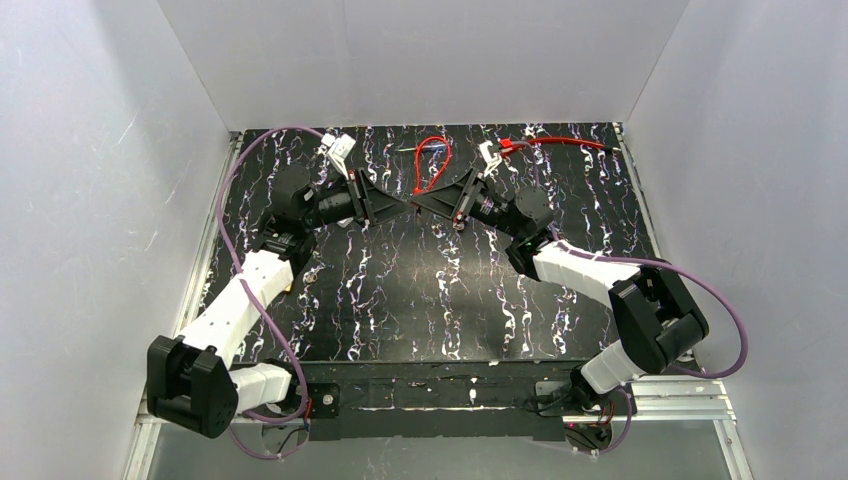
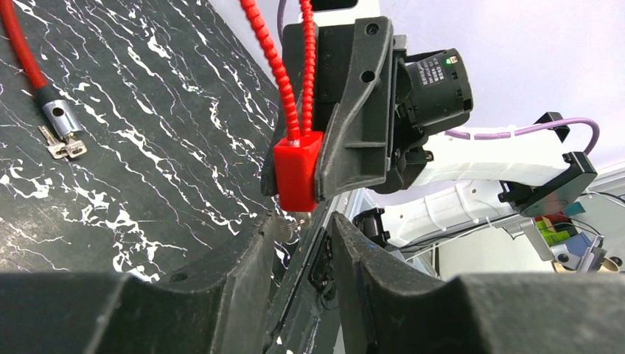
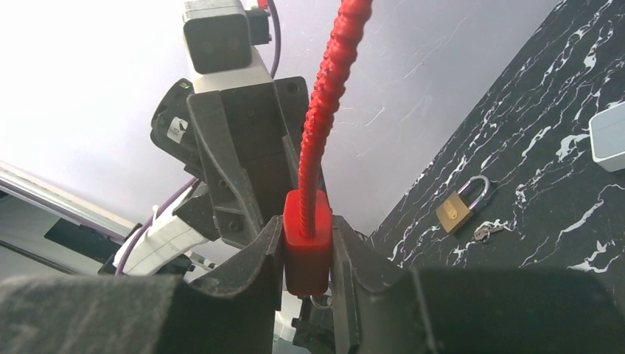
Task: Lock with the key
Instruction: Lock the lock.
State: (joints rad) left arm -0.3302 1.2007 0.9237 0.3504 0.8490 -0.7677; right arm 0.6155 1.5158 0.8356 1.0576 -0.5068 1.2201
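Observation:
The key under the lock's body is close to one finger of my left gripper, so next I back away, open wider and close on the key (image 2: 304, 217).
The lock is a red cable lock; its block-shaped body (image 3: 307, 251) is clamped between the fingers of my right gripper (image 3: 306, 230), held above the table at the middle back. Its ribbed red cable (image 3: 328, 96) rises from the body and loops back (image 1: 432, 160). A small silver key (image 2: 293, 225) with a ring (image 3: 320, 301) hangs at the underside of the body (image 2: 298, 173). My left gripper (image 2: 302, 232) faces the lock from the left, just below it. Its jaws stand apart, and the key lies by the left fingertip (image 2: 254, 236), not pinched.
A brass padlock (image 3: 458, 208) with its own key (image 3: 486, 234) lies on the black marbled table (image 1: 420, 300). A second red cable (image 2: 22, 51) with a metal end and keys (image 2: 63, 140) lies at the back. A white box sits on the table below my left gripper.

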